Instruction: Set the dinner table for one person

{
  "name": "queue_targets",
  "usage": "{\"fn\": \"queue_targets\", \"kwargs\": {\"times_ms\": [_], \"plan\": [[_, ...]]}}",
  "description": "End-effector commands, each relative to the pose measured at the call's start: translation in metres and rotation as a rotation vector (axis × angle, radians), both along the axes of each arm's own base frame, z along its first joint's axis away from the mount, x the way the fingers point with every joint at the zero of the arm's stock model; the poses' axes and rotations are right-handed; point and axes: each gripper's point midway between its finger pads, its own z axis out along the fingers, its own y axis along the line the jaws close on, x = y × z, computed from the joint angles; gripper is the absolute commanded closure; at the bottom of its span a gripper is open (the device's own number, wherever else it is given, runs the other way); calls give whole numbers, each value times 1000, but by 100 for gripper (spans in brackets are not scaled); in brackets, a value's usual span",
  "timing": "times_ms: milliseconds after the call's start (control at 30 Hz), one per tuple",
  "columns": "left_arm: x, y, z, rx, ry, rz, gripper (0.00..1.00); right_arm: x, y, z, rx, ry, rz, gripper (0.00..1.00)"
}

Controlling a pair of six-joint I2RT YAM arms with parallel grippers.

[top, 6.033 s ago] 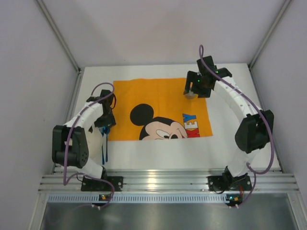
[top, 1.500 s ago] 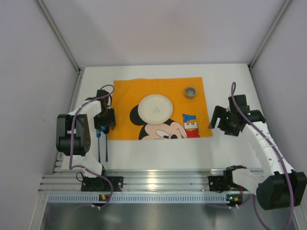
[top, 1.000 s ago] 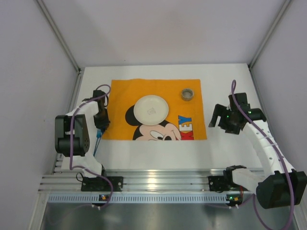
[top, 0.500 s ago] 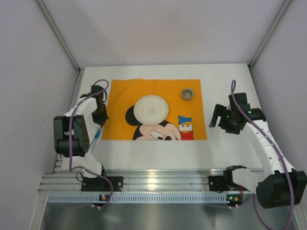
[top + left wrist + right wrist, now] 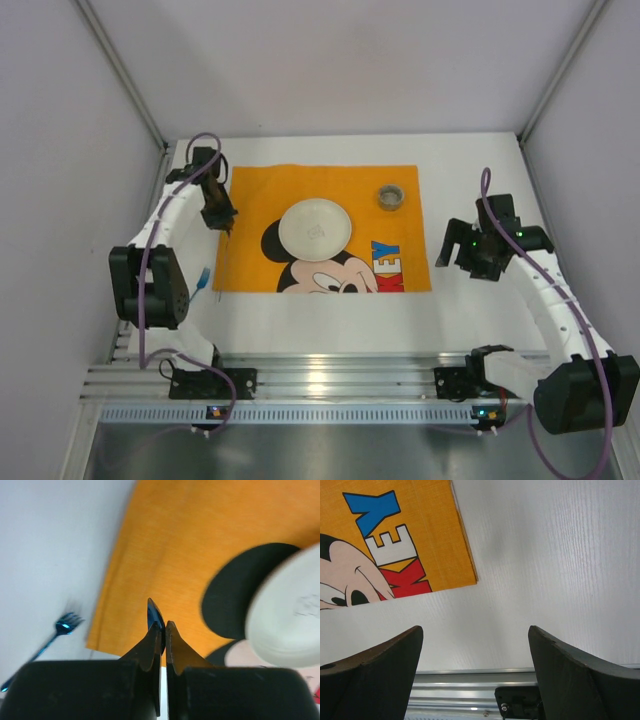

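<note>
The dark blue utensil, now over the mat's edge, will be let go by my left gripper on the orange mat [image 5: 372, 239] between the white plate and the lettering.
My left gripper [image 5: 223, 224] hangs over the left edge of the orange Mickey Mouse mat [image 5: 340, 185]. In the left wrist view this gripper [image 5: 161, 625] is shut on a thin dark blue utensil [image 5: 153, 614]; only its tip shows above the jaws, so I cannot tell its kind. A blue fork [image 5: 203, 279] [image 5: 64, 625] lies on the white dinner table [image 5: 330, 320] left of the mat. A white plate [image 5: 317, 228] [image 5: 292, 615] sits on the mat. My right gripper [image 5: 455, 252] [image 5: 475, 636] stands open over bare table to the right of the mat [image 5: 420, 540], holding nothing.
A small grey cup [image 5: 392, 196] stands on the mat's far right corner. The silver rail [image 5: 330, 376] [image 5: 470, 680] runs along the near edge. Walls close in on the left, right and back.
My left gripper has closed on the dark blue utensil and carried it toward the far side along the mat's left edge. The fork stays behind on the table. The right arm has moved away to the right of the mat.
</note>
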Motion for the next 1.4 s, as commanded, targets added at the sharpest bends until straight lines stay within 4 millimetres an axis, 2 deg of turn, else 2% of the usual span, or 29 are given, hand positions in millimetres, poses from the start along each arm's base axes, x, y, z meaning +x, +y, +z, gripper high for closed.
{"fn": "queue_targets", "kwargs": {"times_ms": [0,67,100,167,200,233,267,300,367,400,433,500,533,567,600,633,667,833,1033,1167,1200,1267,1300,1367], "plan": [[8,-70,52,-109,-118,-12,100,2,-4,4,-13,-22,-2,14],[22,-110,71,-192,-202,-6,100,2,-3,5,-11,-27,-5,14],[20,-145,74,-238,-214,-58,100,2,-3,6,-9,-30,-4,14],[27,-192,85,-359,-257,-72,100,1,-2,5,-2,-26,-5,14],[36,-232,86,-414,-301,-137,100,0,-2,5,0,-25,-7,14],[41,-253,96,-464,-327,-146,100,-2,-1,4,3,-23,-6,14],[45,-271,95,-482,-334,-159,100,-3,-2,5,4,-23,-7,14],[46,-299,102,-523,-368,-204,100,-6,-2,6,3,-26,-6,14],[62,-331,98,-543,-383,-230,100,-11,-5,6,-7,-28,-11,14],[60,-350,97,-549,-383,-264,100,-14,-6,6,-11,-26,-15,14],[74,-367,86,-526,-373,-287,100,-18,-6,7,-11,-34,-16,14],[81,-388,74,-489,-360,-309,100,-22,-4,11,11,-51,-29,13],[89,-398,91,-499,-388,-323,100,-25,-2,11,26,-46,-27,13],[96,-406,58,-473,-338,-318,100,-30,-1,10,33,-31,-32,13],[97,-411,53,-470,-326,-318,100,-31,0,11,38,-35,-34,13],[106,-414,60,-463,-360,-295,100,-34,0,12,39,-33,-36,13],[106,-412,38,-427,-320,-279,100,-37,0,13,41,-25,-38,13],[106,-387,7,-295,-302,-185,100,-46,-6,24,20,-48,-49,13],[101,-376,-10,-216,-283,-175,100,-55,-8,18,13,-30,-46,12],[110,-373,-23,-176,-297,-195,100,-54,-7,16,14,-16,-44,12],[114,-375,-21,-174,-311,-200,100,-54,-7,15,13,-12,-42,12],[117,-373,-34,-148,-297,-195,91,-52,-7,17,12,-14,-39,12],[119,-373,-36,-158,-297,-188,79,-51,-7,17,11,-12,-37,12],[122,-374,-45,-166,-285,-192,72,-50,-7,17,9,-11,-35,12]]}}
